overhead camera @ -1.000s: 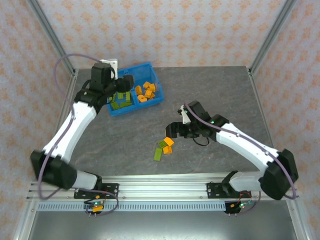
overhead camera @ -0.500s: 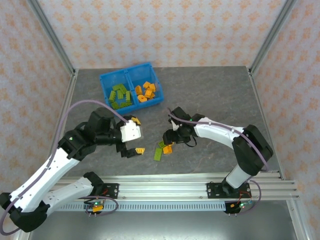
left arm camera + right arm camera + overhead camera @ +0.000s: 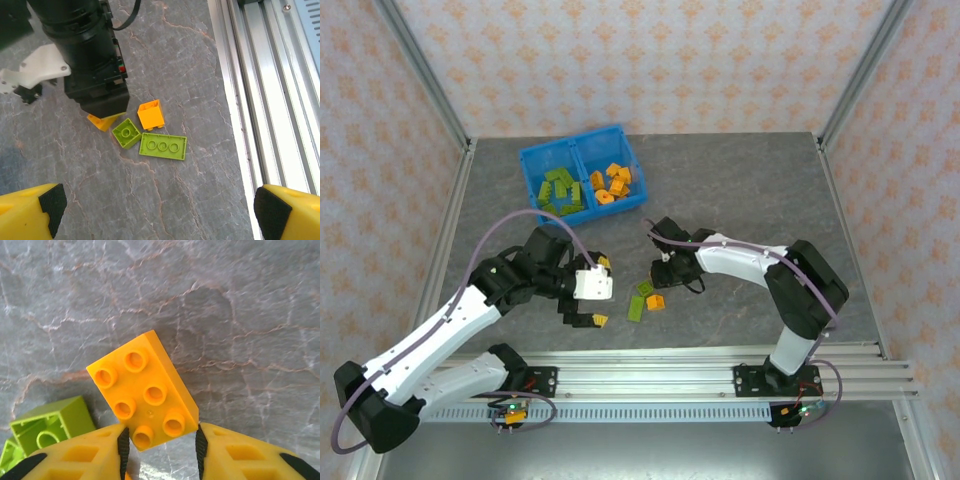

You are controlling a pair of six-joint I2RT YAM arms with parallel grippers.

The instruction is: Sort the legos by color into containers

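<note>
The orange brick sits at a slant between the fingers of the robot's right gripper, touching them at its end corners, so next the gripper opens and grips it squarely by the brick's long sides (image 3: 174, 376).
The blue bin (image 3: 582, 180) stands at the back left, with olive-green legos (image 3: 560, 193) in its left compartment and orange legos (image 3: 612, 182) in its right one. Loose on the table lie a small green brick (image 3: 126, 133), a flat green brick (image 3: 163, 146) and an orange brick (image 3: 151, 114). My right gripper (image 3: 160, 450) is down at this pile (image 3: 663, 276), its pads touching both sides of an orange six-stud brick (image 3: 142, 395). My left gripper (image 3: 161, 206) hovers wide open just left of the pile (image 3: 592, 292), holding nothing.
The aluminium rail (image 3: 260, 75) runs along the near table edge close to the loose bricks. Bare grey table (image 3: 750, 190) lies between the pile and the bin. Frame posts (image 3: 425, 75) rise at the back corners.
My left arm has swung from over the bin down to the loose bricks, gripper open. My right gripper has shifted left and come down onto the orange brick.
</note>
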